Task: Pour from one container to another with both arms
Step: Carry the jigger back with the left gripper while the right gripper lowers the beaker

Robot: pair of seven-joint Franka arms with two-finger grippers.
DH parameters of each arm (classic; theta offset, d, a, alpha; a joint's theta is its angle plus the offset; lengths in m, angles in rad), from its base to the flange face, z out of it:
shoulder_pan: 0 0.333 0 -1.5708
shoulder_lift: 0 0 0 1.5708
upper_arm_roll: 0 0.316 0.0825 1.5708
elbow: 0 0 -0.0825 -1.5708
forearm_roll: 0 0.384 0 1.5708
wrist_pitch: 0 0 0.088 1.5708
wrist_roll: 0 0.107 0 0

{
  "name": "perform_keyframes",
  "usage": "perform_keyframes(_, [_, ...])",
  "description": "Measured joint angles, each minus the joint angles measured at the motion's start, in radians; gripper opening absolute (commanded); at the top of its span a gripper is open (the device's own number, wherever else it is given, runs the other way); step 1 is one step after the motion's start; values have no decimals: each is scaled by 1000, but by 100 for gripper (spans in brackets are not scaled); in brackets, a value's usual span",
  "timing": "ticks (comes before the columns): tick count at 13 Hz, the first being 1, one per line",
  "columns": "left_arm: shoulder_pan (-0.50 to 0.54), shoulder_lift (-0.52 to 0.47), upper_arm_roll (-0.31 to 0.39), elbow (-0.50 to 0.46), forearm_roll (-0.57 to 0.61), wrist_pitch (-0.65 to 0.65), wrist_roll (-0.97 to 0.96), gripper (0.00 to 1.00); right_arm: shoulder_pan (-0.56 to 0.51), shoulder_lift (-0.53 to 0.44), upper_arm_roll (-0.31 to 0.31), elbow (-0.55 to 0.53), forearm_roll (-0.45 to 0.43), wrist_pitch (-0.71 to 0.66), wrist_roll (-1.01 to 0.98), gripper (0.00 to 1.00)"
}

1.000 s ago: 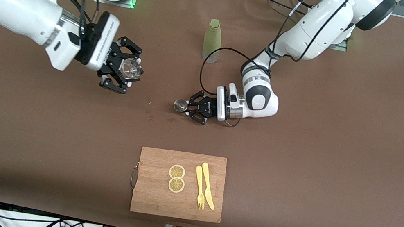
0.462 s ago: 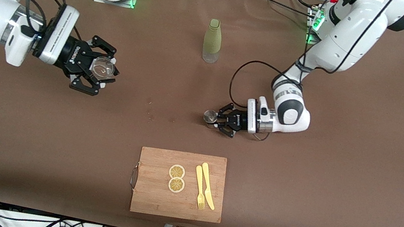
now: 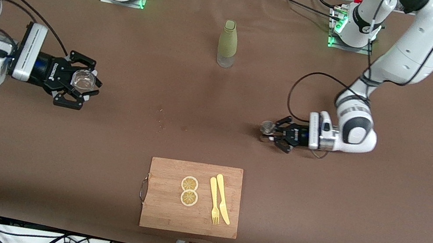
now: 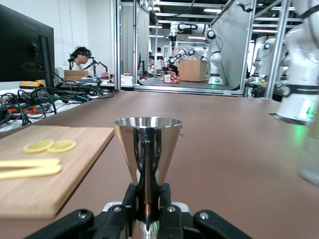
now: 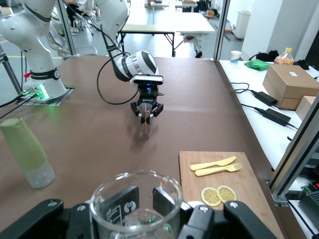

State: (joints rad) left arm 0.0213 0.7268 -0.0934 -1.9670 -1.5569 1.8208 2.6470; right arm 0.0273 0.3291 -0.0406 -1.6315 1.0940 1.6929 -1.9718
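Note:
The steel jigger will be standing on the brown table [image 3: 358,135] below the white wrist joint behind my left gripper when that gripper lets go of it. The jigger is still held low over the table.
My right gripper [image 3: 79,84] is shut on a clear glass cup [image 3: 84,79], held high over the table toward the right arm's end. In the right wrist view the cup [image 5: 135,201] fills the foreground with the black fingers [image 5: 119,199] seen through it. My left gripper [image 3: 271,131] is shut on the narrow waist of a steel jigger [image 3: 266,127], low over the table toward the left arm's end. The left wrist view shows the jigger [image 4: 148,144] upright in that gripper [image 4: 148,199]. From the right wrist, the left gripper [image 5: 146,108] appears farther off.
A green-capped bottle [image 3: 227,43] stands upright mid-table near the bases. A wooden cutting board [image 3: 165,210] lies near the front edge with two lemon slices [image 3: 189,190] and a yellow fork and knife [image 3: 219,204]. Brown table [image 3: 361,209] spreads around them.
Both arms have drawn apart: the right gripper with the glass cup went toward its end of the table, and the left gripper with the jigger went toward its own end.

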Motion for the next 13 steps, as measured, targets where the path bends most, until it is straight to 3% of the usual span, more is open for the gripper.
perform_keyframes(3, [88, 0, 111, -10, 168, -157, 9, 0, -67, 110, 10, 20, 57, -100, -147, 23])
perform_keyframes(6, [123, 0, 223, -12, 265, -271, 14, 0, -123, 225, 16, 33, 69, -161, -287, 23])
perform_keyframes(13, [161, 17, 415, 0, 370, -415, 90, 0, -167, 447, 28, 30, 80, -178, -505, 23])
